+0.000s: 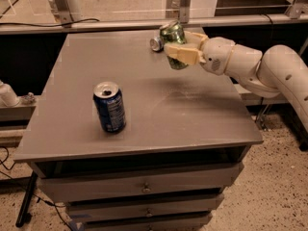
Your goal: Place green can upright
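Observation:
The robot's gripper will set the green can, now over the table's far middle part, upright on the grey table [205,95] near the table's side edge below the robot's arm.
The green can [172,33] is in my gripper [176,47], over the far middle part of the grey table [183,109]. The can stands nearly upright, its silver top tipped slightly back, and its bottom is well above the tabletop. My cream fingers [183,53] are shut around its middle. My white arm [250,69] reaches in from the right.
A dark blue soda can [109,107] stands upright and opened at the table's front left. Another can [156,44] lies on its side just behind and left of the green can, silver end showing. Drawers sit under the tabletop. Rails and cables run behind the table.

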Tool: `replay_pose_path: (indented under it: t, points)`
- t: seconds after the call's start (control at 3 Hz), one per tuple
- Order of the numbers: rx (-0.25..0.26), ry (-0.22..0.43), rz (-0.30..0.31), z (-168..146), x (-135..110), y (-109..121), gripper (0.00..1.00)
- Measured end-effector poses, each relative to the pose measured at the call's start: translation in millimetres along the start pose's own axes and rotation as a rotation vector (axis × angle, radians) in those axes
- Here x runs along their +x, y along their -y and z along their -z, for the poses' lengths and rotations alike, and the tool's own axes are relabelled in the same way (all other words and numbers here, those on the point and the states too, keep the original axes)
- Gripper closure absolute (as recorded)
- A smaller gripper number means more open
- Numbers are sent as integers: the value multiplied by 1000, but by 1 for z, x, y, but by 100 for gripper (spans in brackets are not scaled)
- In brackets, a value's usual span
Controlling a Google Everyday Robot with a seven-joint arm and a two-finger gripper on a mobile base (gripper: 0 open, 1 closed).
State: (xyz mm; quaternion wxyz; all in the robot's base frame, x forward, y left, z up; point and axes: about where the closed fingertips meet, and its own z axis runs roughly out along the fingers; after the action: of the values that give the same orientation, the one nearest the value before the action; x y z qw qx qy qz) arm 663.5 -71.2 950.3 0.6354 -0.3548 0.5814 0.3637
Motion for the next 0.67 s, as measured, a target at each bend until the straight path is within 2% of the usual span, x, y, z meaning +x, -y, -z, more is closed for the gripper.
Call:
replay_pose_path:
  t: [0.67]
  points:
    - [-25, 61, -42, 57, 25, -2, 100]
